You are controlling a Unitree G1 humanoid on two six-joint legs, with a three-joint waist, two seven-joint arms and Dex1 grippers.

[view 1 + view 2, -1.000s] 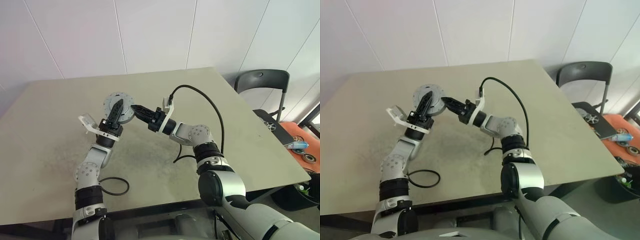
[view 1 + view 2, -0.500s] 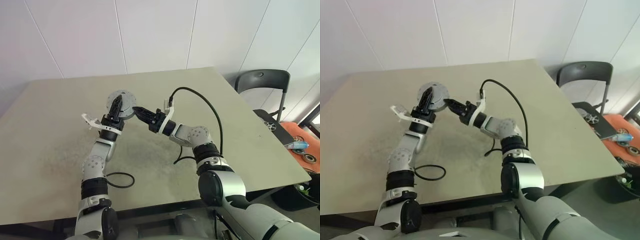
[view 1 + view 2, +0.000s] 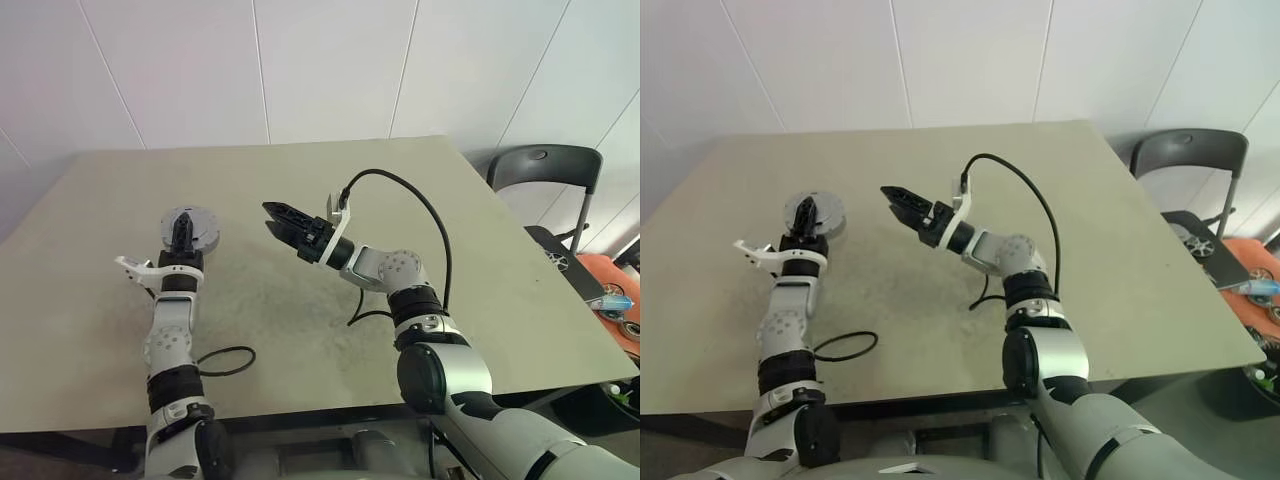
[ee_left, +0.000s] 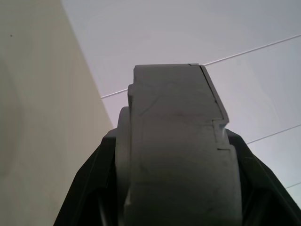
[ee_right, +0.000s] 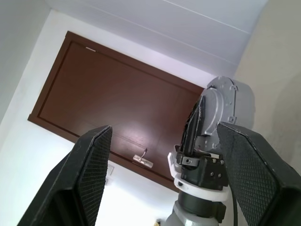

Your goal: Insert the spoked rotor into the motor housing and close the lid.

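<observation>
Next, my left gripper lets go of the closed motor housing on the beige table (image 3: 138,267) beneath the white bracket of my left gripper.
A round silvery-grey case, the closed motor housing, is held upright above the table's left side. My left gripper (image 3: 183,232) is shut on it, one black finger crossing its face. The left wrist view shows the motor housing edge-on, clamped from both sides by the black fingers. My right gripper (image 3: 272,217) stands open and empty a hand's width to the motor housing's right, pointing toward it. The right wrist view looks past its own spread fingers (image 5: 89,174) at the motor housing. The lid is on the motor housing, and the inside is out of view.
The beige table (image 3: 470,260) stretches wide to the right. A black cable loop (image 3: 228,358) lies near the front edge by my left arm. Another black cable (image 3: 400,188) arcs over my right forearm. A black chair (image 3: 545,165) stands off the table's right side.
The right gripper has opened and let go of the motor housing. The left arm has carried the motor housing away to the left and lower. The camera has also shifted.
</observation>
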